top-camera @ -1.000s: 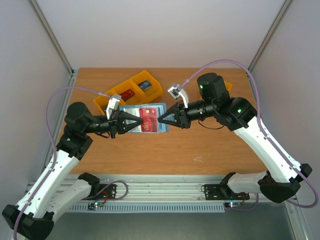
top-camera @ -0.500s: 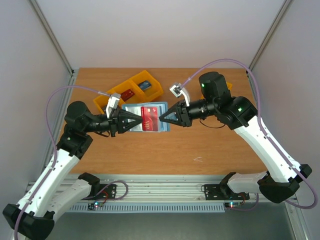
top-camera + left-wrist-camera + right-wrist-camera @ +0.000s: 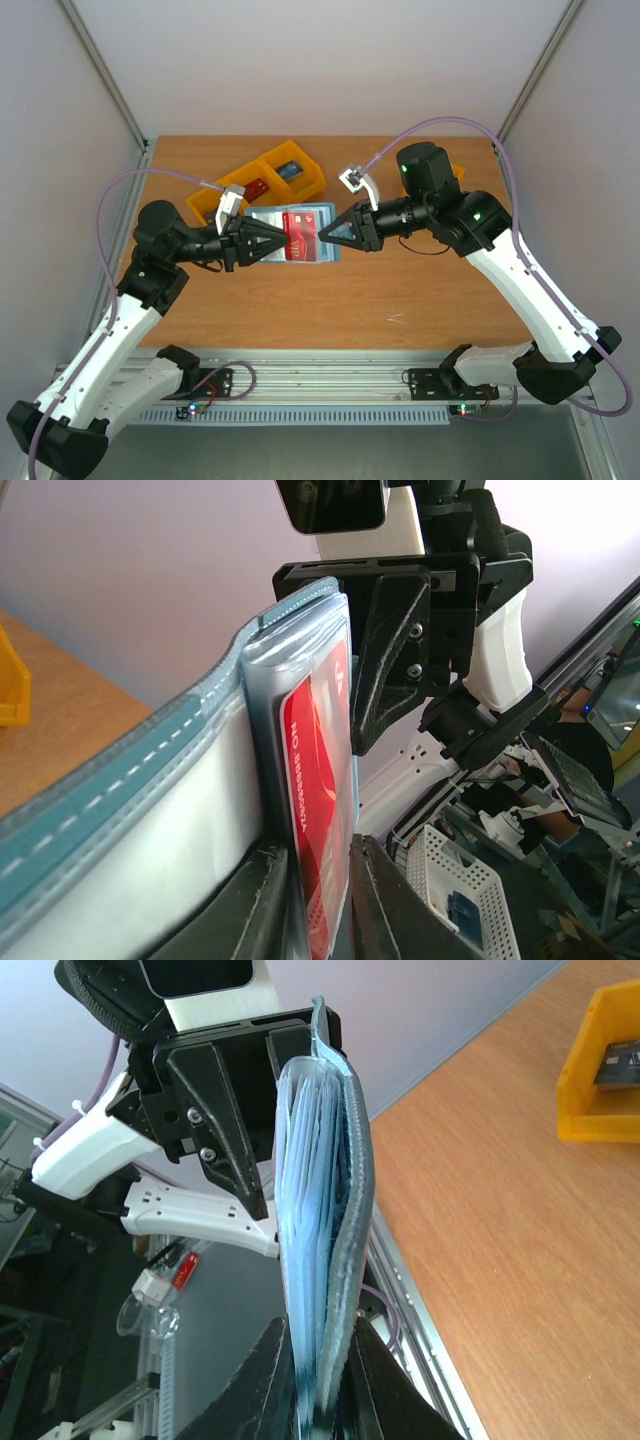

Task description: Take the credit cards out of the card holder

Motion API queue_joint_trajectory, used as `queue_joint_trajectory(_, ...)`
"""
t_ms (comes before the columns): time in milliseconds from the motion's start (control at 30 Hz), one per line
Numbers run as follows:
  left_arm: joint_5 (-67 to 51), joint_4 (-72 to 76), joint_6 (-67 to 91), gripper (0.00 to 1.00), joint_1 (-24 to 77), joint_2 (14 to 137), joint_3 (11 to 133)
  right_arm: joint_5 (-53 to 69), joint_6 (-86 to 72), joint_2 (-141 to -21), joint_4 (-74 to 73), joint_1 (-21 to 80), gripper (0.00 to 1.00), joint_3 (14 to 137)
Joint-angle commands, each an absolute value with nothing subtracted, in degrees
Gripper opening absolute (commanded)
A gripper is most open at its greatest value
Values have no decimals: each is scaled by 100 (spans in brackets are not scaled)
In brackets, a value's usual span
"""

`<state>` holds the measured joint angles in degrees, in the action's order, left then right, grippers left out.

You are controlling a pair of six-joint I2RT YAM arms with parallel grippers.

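Next, my right gripper sets the card holder down on the bare wood [image 3: 326, 291] between the orange bins and the front metal rail.
The blue-teal card holder [image 3: 292, 235] hangs above the table between both grippers, folded open and held on edge. My right gripper [image 3: 325, 237] is shut on its right edge; in the right wrist view the jaws pinch the stacked blue pockets [image 3: 320, 1210] at their tips [image 3: 322, 1380]. My left gripper [image 3: 274, 243] is at the left edge. Its jaws stand a narrow gap apart [image 3: 320, 880], with a red credit card [image 3: 320, 780] and its clear pocket between them. The red card [image 3: 301, 240] sits inside its clear pocket in the holder [image 3: 150, 780]. Any other cards inside are hidden.
Joined orange bins [image 3: 265, 180] sit behind the holder on the wooden table [image 3: 420, 290], with a red card [image 3: 257, 188] in one and a blue card [image 3: 291, 170] in another. An orange bin corner [image 3: 600, 1060] lies to the right in the right wrist view.
The left jaws have closed in round the red card. The holder and both arms have barely shifted.
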<state>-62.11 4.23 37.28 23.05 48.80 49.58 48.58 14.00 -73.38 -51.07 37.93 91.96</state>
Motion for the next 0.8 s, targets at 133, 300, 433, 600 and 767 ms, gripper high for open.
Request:
queue_joint_trajectory(133,-6178,704,3705,1,2364,4919,5010,5045,1429,-7314,-5077,3772,1,9303)
queue_joint_trajectory(300,-6155,491,3660,0,2324,4849,4997,4878,1590,-7194,-5244,3770,1,9273)
queue_joint_trajectory(433,-6141,397,3639,0,2229,4800,4954,4672,1766,-7075,-5534,3736,1,9260)
queue_joint_trajectory(600,-6167,407,3655,0,2173,4782,4922,4597,1828,-6934,-5674,3637,1,9148)
queue_joint_trajectory(767,-6220,363,3652,0,2141,4744,4913,4546,1890,-6846,-5774,3528,1,9114)
